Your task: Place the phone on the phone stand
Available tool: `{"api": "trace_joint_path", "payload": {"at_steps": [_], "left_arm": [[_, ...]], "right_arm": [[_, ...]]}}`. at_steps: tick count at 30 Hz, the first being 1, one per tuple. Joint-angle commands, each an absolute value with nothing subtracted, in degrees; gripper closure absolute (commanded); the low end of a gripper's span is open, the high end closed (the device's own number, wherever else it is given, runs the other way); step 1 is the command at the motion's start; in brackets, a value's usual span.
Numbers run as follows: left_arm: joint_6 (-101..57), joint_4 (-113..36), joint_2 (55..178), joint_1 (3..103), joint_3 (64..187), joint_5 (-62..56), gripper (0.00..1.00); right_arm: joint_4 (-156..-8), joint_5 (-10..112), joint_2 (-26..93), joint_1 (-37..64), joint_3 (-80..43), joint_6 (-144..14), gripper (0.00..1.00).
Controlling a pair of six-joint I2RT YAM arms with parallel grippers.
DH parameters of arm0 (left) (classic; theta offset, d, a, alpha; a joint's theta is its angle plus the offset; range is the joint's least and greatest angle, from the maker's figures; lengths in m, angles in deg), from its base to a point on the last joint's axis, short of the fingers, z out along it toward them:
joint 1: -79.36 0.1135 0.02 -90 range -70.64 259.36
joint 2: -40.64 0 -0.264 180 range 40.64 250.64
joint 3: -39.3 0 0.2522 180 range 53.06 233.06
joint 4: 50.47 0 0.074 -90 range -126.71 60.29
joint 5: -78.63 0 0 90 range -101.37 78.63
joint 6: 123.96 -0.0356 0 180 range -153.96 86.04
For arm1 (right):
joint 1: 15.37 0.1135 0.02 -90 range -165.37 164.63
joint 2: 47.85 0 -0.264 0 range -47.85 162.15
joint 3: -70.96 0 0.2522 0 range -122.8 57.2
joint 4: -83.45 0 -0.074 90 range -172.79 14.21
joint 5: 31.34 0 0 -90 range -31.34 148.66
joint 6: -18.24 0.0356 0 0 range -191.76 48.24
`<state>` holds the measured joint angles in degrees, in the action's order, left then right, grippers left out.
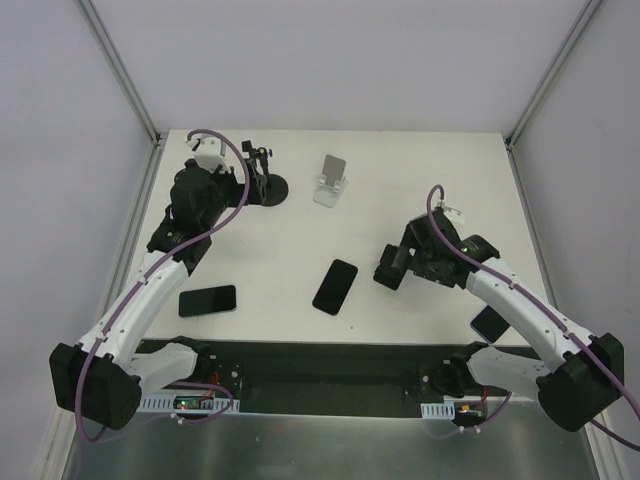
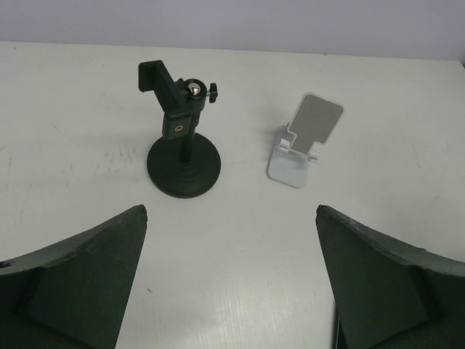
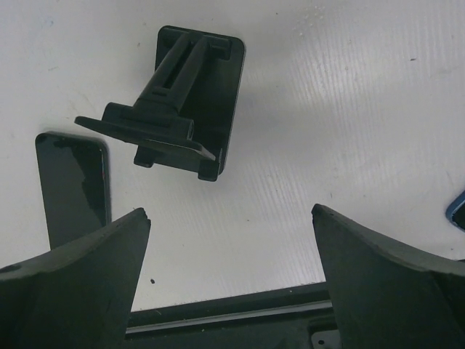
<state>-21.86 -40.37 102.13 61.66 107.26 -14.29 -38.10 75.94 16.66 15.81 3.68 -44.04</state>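
My right gripper will next move to the wide upper plate (image 1: 387,277) (image 3: 147,137) of the black folding stand and close there, across the plate's side edges.
A black phone (image 1: 335,286) lies flat at the table's middle and also shows at the left of the right wrist view (image 3: 71,185). A white phone stand (image 1: 332,180) stands at the back, also in the left wrist view (image 2: 305,138). A black clamp stand on a round base (image 1: 262,186) stands left of it (image 2: 183,167). A black folding stand (image 1: 390,270) lies ahead of my right gripper (image 3: 185,109). My left gripper (image 2: 231,211) is open and empty, short of the clamp stand. My right gripper (image 3: 231,212) is open and empty above bare table.
A second black phone (image 1: 208,300) lies at the front left. A blue phone (image 1: 490,322) lies at the front right, partly under my right arm, its corner at the right wrist view's edge (image 3: 458,211). Frame posts and white walls enclose the table.
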Motion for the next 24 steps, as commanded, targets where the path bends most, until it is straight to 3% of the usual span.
{"api": "trace_joint_path", "payload": {"at_steps": [1, 18, 24], "left_arm": [[-23.06, -42.87, 99.97, 61.25, 106.06, -12.77, 0.01], [-20.95, -42.78, 99.44, 61.25, 106.33, -6.27, 0.01], [-21.83, -42.78, 98.65, 61.25, 105.71, -7.42, 0.01]], "right_arm": [[-45.43, 80.71, 15.69, 18.21, 7.18, -34.77, 0.04], [-47.72, 88.01, 32.83, 20.06, -1.95, -35.54, 0.04], [-49.55, 81.37, 32.84, 14.88, -0.29, -44.5, 0.02]]}}
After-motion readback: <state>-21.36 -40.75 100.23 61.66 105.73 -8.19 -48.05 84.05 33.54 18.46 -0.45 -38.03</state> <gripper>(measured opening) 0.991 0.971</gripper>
